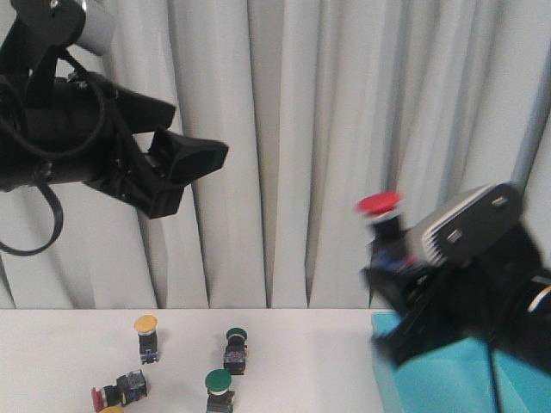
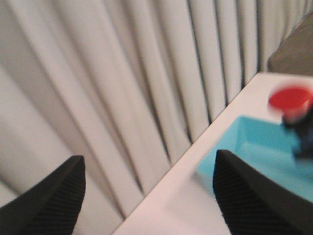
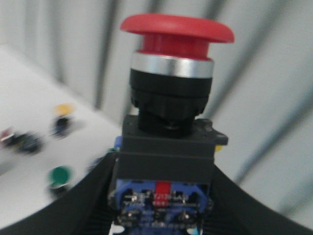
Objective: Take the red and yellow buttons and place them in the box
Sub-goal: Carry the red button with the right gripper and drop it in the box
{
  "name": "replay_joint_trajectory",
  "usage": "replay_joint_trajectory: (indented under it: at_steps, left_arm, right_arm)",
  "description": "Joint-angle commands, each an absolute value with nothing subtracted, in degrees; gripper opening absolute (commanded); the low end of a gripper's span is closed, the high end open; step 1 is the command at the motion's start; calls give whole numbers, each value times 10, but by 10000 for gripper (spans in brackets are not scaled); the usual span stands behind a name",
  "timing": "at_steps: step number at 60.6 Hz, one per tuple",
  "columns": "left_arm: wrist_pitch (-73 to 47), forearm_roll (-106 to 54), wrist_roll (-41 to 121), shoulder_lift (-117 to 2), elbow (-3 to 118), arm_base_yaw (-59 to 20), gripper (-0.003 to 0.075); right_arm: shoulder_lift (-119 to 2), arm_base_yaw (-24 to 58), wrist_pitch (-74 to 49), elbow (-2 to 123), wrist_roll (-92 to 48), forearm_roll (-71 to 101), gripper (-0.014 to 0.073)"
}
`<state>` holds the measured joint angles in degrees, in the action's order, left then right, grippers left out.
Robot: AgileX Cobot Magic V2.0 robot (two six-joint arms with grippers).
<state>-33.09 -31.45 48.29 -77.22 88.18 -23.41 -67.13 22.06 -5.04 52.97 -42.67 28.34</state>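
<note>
The robot's right gripper will release the red button on the turquoise box's bottom [image 1: 437, 408], near the side of the box that faces the green-capped switches. The button is now upright above the box's corner.
My right gripper [image 1: 392, 258] is shut on a red button [image 1: 379, 205] and holds it upright in the air, over the near-left corner of the turquoise box [image 1: 435, 374]. The right wrist view shows the button's red cap [image 3: 176, 30] and its black-and-blue body clamped between the fingers [image 3: 83, 200]. My left gripper [image 1: 185, 168] is raised high at the left, open and empty. In the left wrist view its fingers [image 2: 51, 198] stand wide apart, with the box [image 2: 249, 142] and the held red button [image 2: 291, 99] beyond. A yellow button [image 1: 146, 325] stands on the table, and a red button [image 1: 105, 395] lies on its side.
Two green-capped switches [image 1: 236, 337] [image 1: 219, 382] are on the white table [image 1: 301, 361] between the yellow button and the box, the nearer one standing and the farther one lying on its side. A white pleated curtain [image 1: 310, 129] hangs behind the table. A sliver of another yellow cap [image 1: 112, 410] shows at the bottom edge.
</note>
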Motion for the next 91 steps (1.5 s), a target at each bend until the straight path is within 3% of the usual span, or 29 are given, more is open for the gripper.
replay_joint_trajectory:
  at_steps: [1,16,36,43,53,60,68,91]
  left_arm:
    - [-325,-219,388,-757,898,-234,512]
    - [-393,6,204,-774,898,-234,512]
    - [-402,42,159,-786,897,-234,512]
    - [-405,42,159,-786,897,-234,512]
    - [-406,42,159,-786,897,-234,512]
    - [-414,42,159,-786,897,-234,512]
    - [-416,42,159,-786,897,-234,512]
    - [-442,52,120,-787,897,-234,512]
  right_arm:
    - [-675,139,20,551,-374,288,8]
    - [-793,-12,-67,551,-351,288,12]
    - [-995,-21,-131,551,-371,280,41]
    - [-1040,-21,-131,553,-371,279,99]
    - [-1082,-21,-182,588,-371,263,268]
    - [-1096,-21,-222,615,-371,262,416]
    - [-1091,-21,-240,638,-360,262,509]
    - [-945,-21,-314,714,-338,274,505]
